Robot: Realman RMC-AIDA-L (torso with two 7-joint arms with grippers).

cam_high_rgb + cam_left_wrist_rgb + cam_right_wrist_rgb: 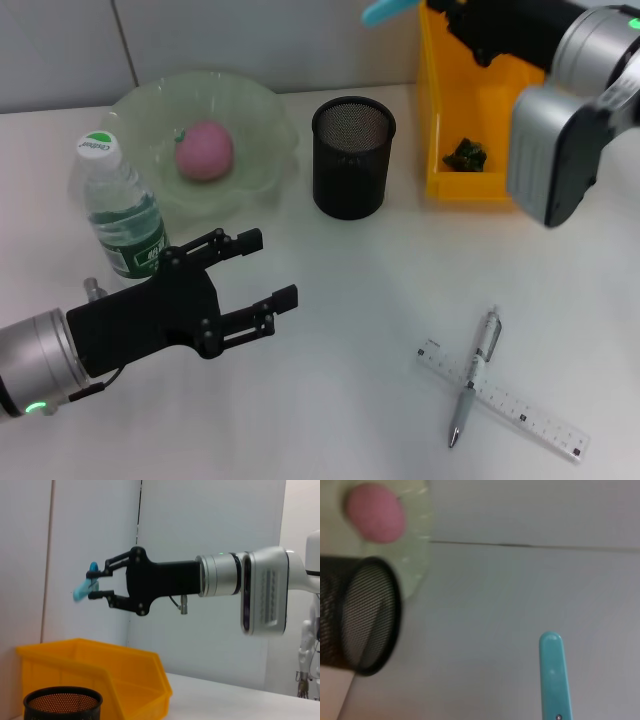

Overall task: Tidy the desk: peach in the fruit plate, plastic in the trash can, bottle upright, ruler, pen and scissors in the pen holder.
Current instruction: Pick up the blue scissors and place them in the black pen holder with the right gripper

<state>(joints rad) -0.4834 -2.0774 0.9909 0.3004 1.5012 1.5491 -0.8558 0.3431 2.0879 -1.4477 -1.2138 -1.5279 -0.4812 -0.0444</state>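
I should release the scissors with my right gripper inside the black mesh pen holder, on the fruit plate side [338,138] [370,607]. The scissors are now still well above the level of the pen holder's opening.
My right gripper [94,583] is raised high above the yellow trash can [440,185], shut on the blue scissors [384,11], whose teal blades stick out toward the black mesh pen holder [352,157]. My left gripper [268,270] hovers open and empty over the table's front left. The pink peach [204,150] lies in the green fruit plate [265,110]. The bottle [116,210] stands upright beside the plate. Green plastic [465,155] lies in the trash can. The pen [474,377] lies crossed over the ruler [520,410] at the front right.
The pen holder [362,615] stands between the plate and the trash can [105,675]. A pale wall runs close behind the plate and the can.
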